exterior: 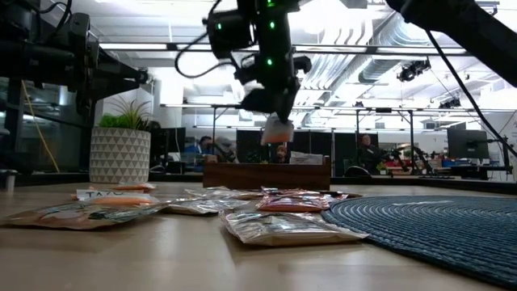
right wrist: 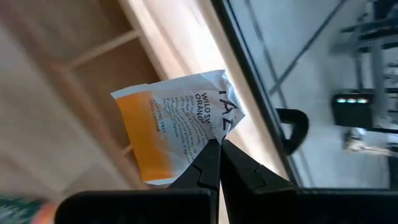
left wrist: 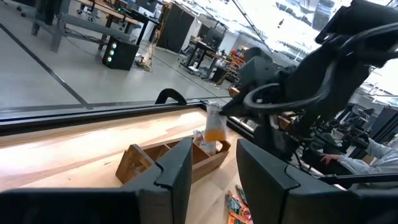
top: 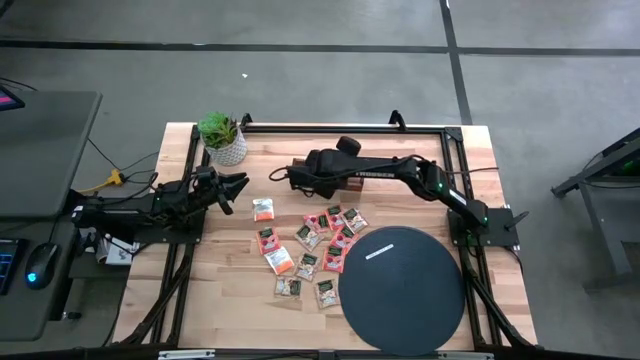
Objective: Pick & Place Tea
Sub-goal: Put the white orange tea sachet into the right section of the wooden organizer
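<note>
The robot's right gripper should release the orange-and-white tea sachet in the brown wooden tray's end compartment [top: 348, 174] farthest from the plant.
My right gripper [exterior: 275, 111] hangs over the brown wooden tray [exterior: 266, 175] at the table's far middle, shut on an orange-and-white tea sachet [right wrist: 171, 124]. Several more tea sachets [top: 310, 245] lie flat on the wood between the tray and the black disc [top: 400, 285]; one orange sachet [top: 262, 209] lies apart to their left. My left gripper [left wrist: 214, 180] waits at the table's left edge, level and open, with nothing between its fingers. My right gripper pinches the sachet's crumpled white end [right wrist: 216, 129] between its two fingertips [right wrist: 208, 162], only at their free ends. The fingers slant down from the table's right. The sachet [exterior: 277, 131] hangs below them, lifted clear above the tray.
A potted plant [top: 222, 138] stands at the far left corner. The black disc takes up the near right of the table. Bare wood [top: 225, 290] lies at the near left. The tray's compartments [left wrist: 186, 155] show beneath the held sachet.
</note>
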Available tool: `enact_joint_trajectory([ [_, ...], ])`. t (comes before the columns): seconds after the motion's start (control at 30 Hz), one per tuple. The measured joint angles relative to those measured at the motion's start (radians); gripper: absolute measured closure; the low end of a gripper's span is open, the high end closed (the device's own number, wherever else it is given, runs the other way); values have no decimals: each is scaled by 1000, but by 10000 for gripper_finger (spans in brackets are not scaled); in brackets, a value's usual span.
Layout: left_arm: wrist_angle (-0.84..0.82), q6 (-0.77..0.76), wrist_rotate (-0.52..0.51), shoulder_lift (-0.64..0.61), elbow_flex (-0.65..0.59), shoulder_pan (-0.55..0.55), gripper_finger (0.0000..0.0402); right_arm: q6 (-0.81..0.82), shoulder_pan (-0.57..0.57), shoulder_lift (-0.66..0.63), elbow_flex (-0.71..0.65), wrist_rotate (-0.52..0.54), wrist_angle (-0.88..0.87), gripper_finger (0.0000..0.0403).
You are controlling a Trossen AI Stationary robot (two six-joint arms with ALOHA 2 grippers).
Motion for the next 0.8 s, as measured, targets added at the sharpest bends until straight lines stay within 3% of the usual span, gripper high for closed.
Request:
enact_joint_trajectory([
  [0.2,0,0,0,0,0,0,278,38,-11,-15,-107,3,2,402],
  [0.43,0,0,-1,0,0,0,278,63,-11,-208,-400,15,177,402],
  [0.6,0,0,-2,0,0,0,278,-58,-11,-296,-596,26,348,402],
  [0.8,0,0,-2,0,0,0,278,-219,-12,-306,-702,67,480,402],
])
